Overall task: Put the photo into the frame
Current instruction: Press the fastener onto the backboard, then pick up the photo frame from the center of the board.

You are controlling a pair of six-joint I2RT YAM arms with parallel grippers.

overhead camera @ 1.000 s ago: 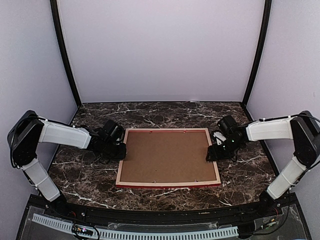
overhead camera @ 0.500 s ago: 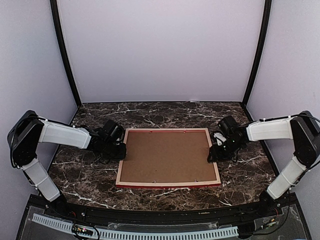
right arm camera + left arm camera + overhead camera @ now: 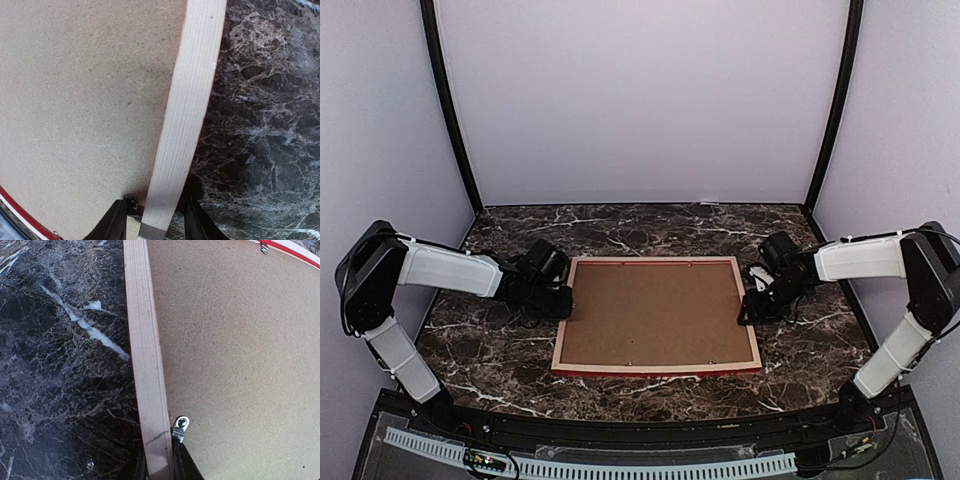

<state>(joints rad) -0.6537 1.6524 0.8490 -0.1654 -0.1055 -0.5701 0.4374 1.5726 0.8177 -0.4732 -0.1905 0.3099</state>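
My right fingers stand open around the rail, with a metal clip between them; I should shift toward the frame's front and close on clear rail (image 3: pixel 752 335).
The frame (image 3: pixel 563 345) lies face down on the marble table, pale wood back up and a red edge showing at the front. The brown backing board (image 3: pixel 655 312) fills it. The photo is hidden. My left gripper (image 3: pixel 563 303) is shut on the frame's left rail (image 3: pixel 145 365), one finger on each side, next to a small metal turn clip (image 3: pixel 180 424). My right gripper (image 3: pixel 748 305) straddles the right rail (image 3: pixel 192 100). Its jaws stand wider than the rail, with a gap on the board side (image 3: pixel 90 100).
The dark marble table (image 3: pixel 650 225) runs to pale walls at the back and sides, with black corner posts (image 3: pixel 448 110). Small metal clips (image 3: pixel 628 363) sit along the board's edges. Both arms reach in low from the sides.
My right gripper has shifted slightly to the right at the frame's right rail. The frame, the board and my left gripper have not moved.
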